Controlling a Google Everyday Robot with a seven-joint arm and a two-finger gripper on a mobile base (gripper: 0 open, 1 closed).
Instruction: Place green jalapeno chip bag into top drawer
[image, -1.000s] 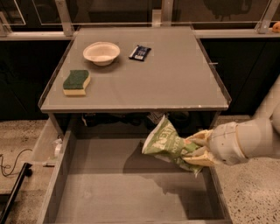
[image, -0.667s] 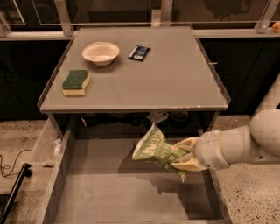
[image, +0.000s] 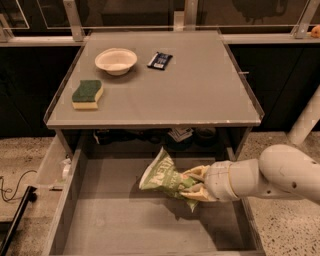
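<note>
My gripper is going to let go of the green jalapeno chip bag on the middle of the top drawer's grey flat bottom (image: 161, 187). The bag is now held just above it.
The green jalapeno chip bag (image: 162, 176) is a crinkly light-green and white bag. My gripper (image: 196, 183) is shut on its right end and holds it over the middle of the open top drawer (image: 115, 225), a little above the grey flat bottom. The white arm reaches in from the right. The drawer is pulled out below the front edge of the tabletop (image: 200, 90).
On the tabletop stand a white bowl (image: 116, 60), a small dark-blue wrapper (image: 159, 60) and a green-and-yellow sponge (image: 87, 93). A black cable (image: 12, 187) lies on the speckled floor at the left. A white post (image: 305, 122) stands at the right.
My gripper has carried the bag leftward and slightly lower, from the drawer's right side toward its middle.
</note>
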